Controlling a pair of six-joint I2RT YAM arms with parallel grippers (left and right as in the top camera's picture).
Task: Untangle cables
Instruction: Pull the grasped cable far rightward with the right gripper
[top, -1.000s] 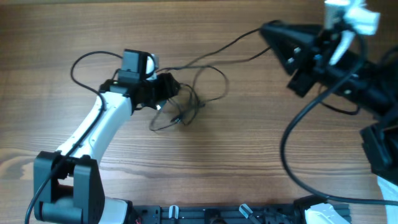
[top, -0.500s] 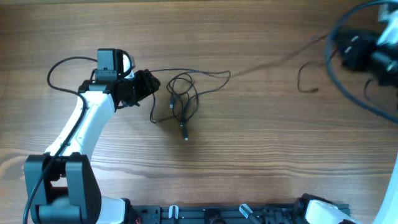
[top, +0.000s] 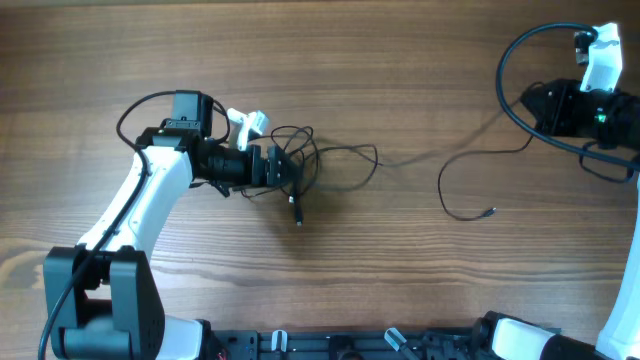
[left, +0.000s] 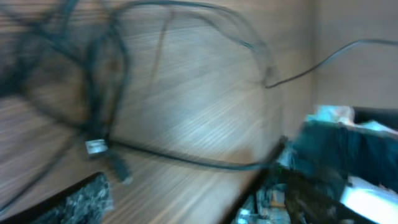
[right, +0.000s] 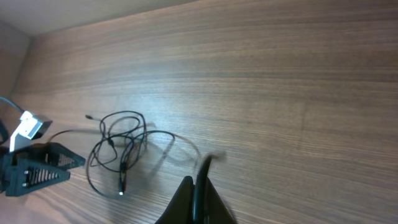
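Observation:
I am holding the cable with my right gripper far from the tangle it runs into, so I should move back, take hold of it beside the tangle (top: 384, 163) and lift it clear.
A tangle of thin black cables (top: 295, 160) lies left of the table's middle; it also shows in the left wrist view (left: 93, 68) and the right wrist view (right: 121, 149). My left gripper (top: 272, 166) sits at the tangle's left side, open, with black cables between its fingers (left: 193, 205). A small plug (left: 93, 146) lies just ahead of it. My right gripper (top: 535, 108) is at the far right, shut on one black cable (right: 200, 180). That cable curves down to a free plug end (top: 490, 211) on the table.
A strand (top: 365, 160) trails right from the tangle towards the middle. Wooden table (top: 400, 260). The black rail with clips (top: 330, 345) runs along the front edge. The right arm's thick black hose (top: 505, 70) loops at the far right.
My left gripper has moved right, back against the tangle. My right gripper has come down at the far right, and the pulled cable still runs stretched from the tangle to it, with its free end now on the table.

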